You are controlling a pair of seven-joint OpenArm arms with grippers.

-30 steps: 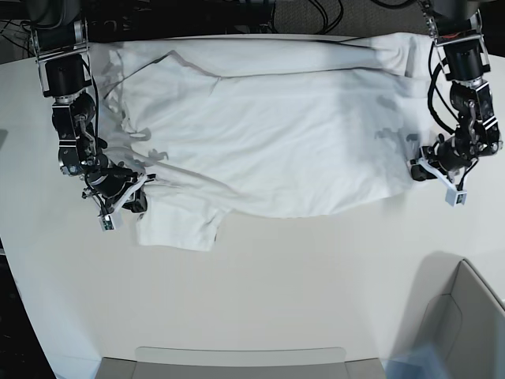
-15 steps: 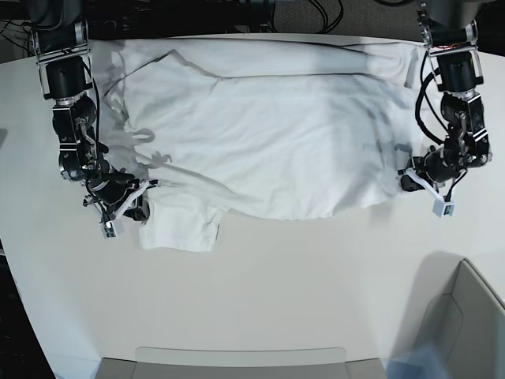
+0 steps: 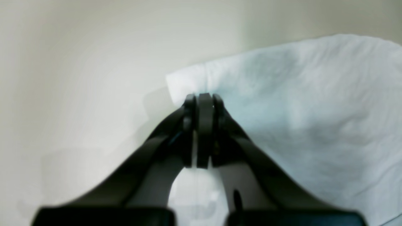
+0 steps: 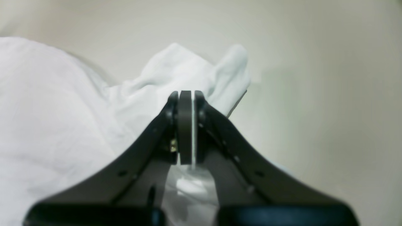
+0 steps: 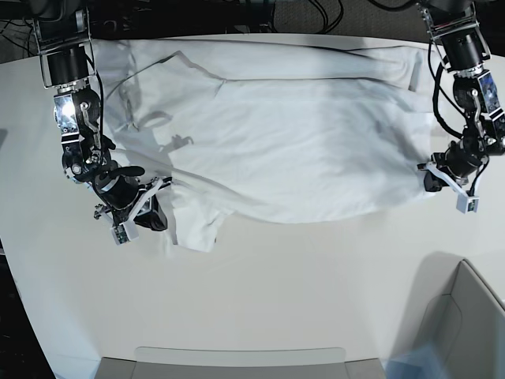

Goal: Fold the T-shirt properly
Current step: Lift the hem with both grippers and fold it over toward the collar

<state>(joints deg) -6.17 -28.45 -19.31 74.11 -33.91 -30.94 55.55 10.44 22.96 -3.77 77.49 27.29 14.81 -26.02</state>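
The T-shirt's corner, now held at the shirt's edge, will be let go by my left gripper on the shirt's own body, just inside its nearby side edge (image 5: 410, 142).
The white T-shirt (image 5: 276, 134) lies spread and wrinkled across the far half of the tabletop (image 5: 276, 292). My left gripper (image 5: 443, 180) is at the shirt's edge on the right of the base view. In the left wrist view the left gripper (image 3: 204, 98) is shut on a corner of the T-shirt (image 3: 314, 110). My right gripper (image 5: 148, 210) is at the shirt's lower edge on the left of the base view, by a folded sleeve flap (image 5: 193, 229). In the right wrist view the right gripper (image 4: 186, 94) is shut on a bunched part of the T-shirt (image 4: 176, 72).
A grey bin (image 5: 465, 316) stands at the front right corner. A flat pale tray edge (image 5: 237, 359) runs along the front of the table. Dark cables (image 5: 300, 12) lie behind the table's far edge.
My right gripper has moved toward the front and inward, pulling the sleeve edge with it. My left gripper has shifted slightly outward to the base view's right and risen, now closed on the shirt's edge.
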